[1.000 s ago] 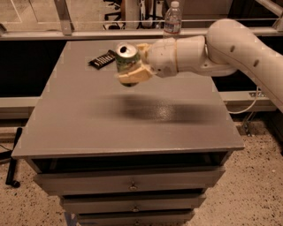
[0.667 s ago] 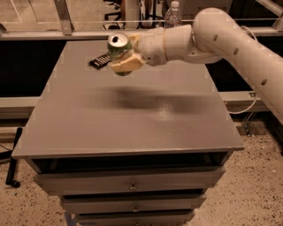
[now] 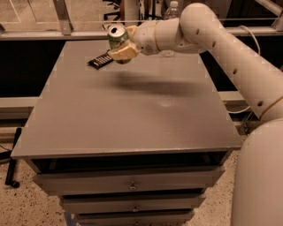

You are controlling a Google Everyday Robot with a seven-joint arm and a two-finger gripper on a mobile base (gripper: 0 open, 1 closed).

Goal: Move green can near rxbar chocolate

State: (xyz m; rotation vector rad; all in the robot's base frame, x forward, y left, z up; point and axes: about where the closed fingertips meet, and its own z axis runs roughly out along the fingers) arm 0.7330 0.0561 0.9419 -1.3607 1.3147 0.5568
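My gripper is going to put down the green can. It will let go of it on the table (image 3: 127, 61) beside the far end of the rxbar chocolate, toward the water bottle.
The green can (image 3: 117, 38), with its silver top tilted toward the camera, is held in my gripper (image 3: 123, 46) above the far left part of the grey table (image 3: 132, 114). The gripper's tan fingers (image 3: 125, 53) are shut on the can. The rxbar chocolate (image 3: 100, 60), a flat black bar with pale lettering, lies on the table just left of and below the can, partly hidden by the fingers. The white arm reaches in from the right.
A clear plastic water bottle (image 3: 171, 9) stands behind the arm at the table's far edge. The table sits on a cabinet with drawers (image 3: 132, 185). A railing runs behind the table. A dark handle (image 3: 13, 163) leans at the lower left.
The gripper has carried the green can back and slightly to the left, from over the middle back of the table to beside the black bar. The bar has not moved.
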